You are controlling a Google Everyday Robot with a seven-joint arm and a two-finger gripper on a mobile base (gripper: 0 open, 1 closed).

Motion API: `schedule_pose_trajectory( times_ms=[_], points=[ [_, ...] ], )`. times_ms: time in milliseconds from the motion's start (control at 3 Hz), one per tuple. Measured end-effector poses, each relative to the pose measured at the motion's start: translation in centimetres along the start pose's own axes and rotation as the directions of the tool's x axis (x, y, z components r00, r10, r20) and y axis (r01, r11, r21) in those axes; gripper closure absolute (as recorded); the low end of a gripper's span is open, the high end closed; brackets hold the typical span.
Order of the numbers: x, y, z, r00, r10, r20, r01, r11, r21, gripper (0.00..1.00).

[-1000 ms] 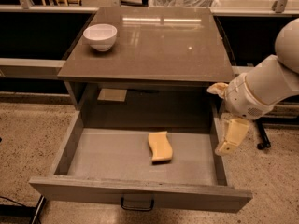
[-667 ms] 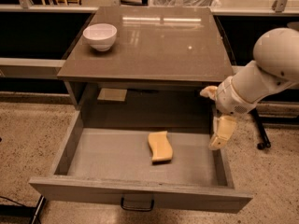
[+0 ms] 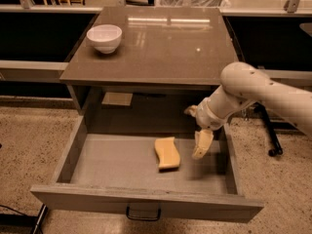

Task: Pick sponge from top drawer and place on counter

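I move my hand to the sponge's middle (image 3: pixel 167 153) next and close it there, because the sponge has to go from the drawer to the counter.
The pale-yellow sponge (image 3: pixel 167 153) lies flat on the grey bottom of the open top drawer (image 3: pixel 117 167), a little right of its middle. My gripper (image 3: pixel 201 144) hangs over the drawer's right part, just right of the sponge and apart from it, with yellowish fingers pointing down. It holds nothing. The glossy grey-brown counter (image 3: pixel 161 43) stands above and behind the drawer. The drawer's dark pull handle (image 3: pixel 143 213) shows on its front.
A white bowl (image 3: pixel 104 37) stands on the counter near its left edge, about midway front to back. The drawer's right wall (image 3: pixel 230 157) is close beside my gripper. A flat pale card (image 3: pixel 117 99) lies inside the cabinet behind the drawer. Speckled floor surrounds the cabinet.
My arm has swung left and down, bringing the gripper from outside the drawer's right edge to inside the drawer, close to the sponge. The sponge has not moved.
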State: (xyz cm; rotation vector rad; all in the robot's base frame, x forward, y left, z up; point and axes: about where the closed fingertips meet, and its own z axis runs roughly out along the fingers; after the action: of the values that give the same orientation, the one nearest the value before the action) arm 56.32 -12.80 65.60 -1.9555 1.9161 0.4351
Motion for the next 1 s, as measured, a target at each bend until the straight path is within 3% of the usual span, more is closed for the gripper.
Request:
schedule_pose_trajectory(
  times_ms=[667, 1000],
  points=[
    [-0.3, 0.3, 1.3, 0.999, 0.001, 0.044, 0.000, 0.9997, -0.025, 0.00],
    [-2.4, 1.8, 4.7, 0.993, -0.042, 0.111, 0.048, 0.9972, -0.057, 0.00]
  ],
)
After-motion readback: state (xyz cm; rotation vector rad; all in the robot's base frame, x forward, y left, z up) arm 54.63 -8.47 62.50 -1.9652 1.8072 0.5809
